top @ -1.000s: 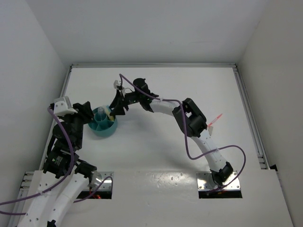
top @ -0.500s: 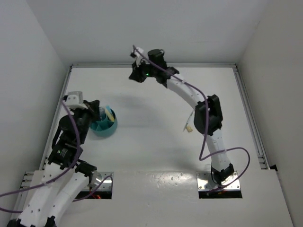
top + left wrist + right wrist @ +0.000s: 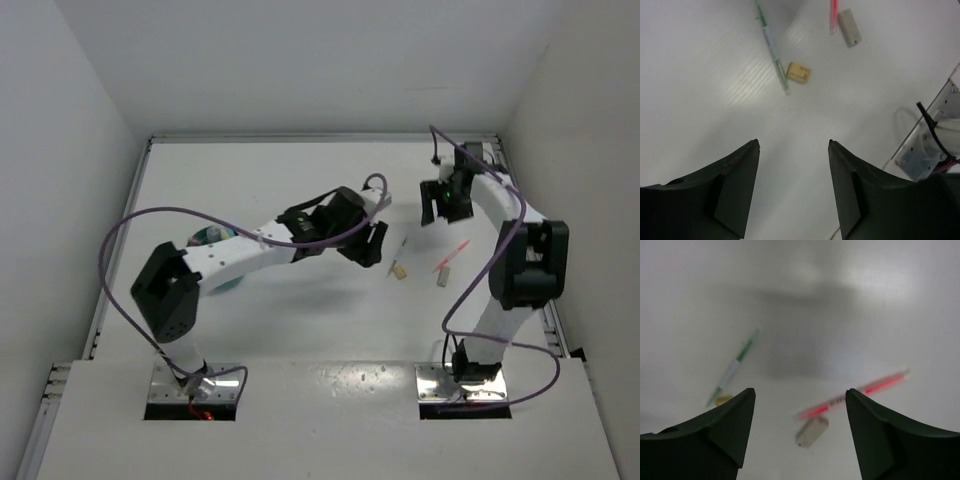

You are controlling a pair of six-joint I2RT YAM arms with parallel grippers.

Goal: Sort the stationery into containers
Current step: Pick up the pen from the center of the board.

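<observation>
My left gripper is to go to the green pen next and close on its pale middle section (image 3: 397, 258) (image 3: 772, 47), just beyond the small yellow block.
A thin clear pen with green ends (image 3: 402, 246) and a thin pink pen (image 3: 452, 255) lie on the table right of centre. The left wrist view shows the green pen (image 3: 772, 47) and the pink pen (image 3: 833, 15); the right wrist view shows both too, the green pen (image 3: 735, 367) and the pink pen (image 3: 855, 395). My left gripper (image 3: 374, 248) is open and empty, just left of the green pen. My right gripper (image 3: 440, 212) is open and empty, above the table behind the pink pen. The teal holder (image 3: 226, 283) is at the left, mostly hidden by my left arm.
A small yellow block (image 3: 397, 271) lies by the green pen's near end. A small grey block (image 3: 441, 279) lies by the pink pen's near end. My left arm stretches across the table's middle. A metal rail (image 3: 532, 250) runs along the right edge.
My left arm has swung from the teal holder across to the right. My right arm has moved from the holder, past the back, to the right side.
</observation>
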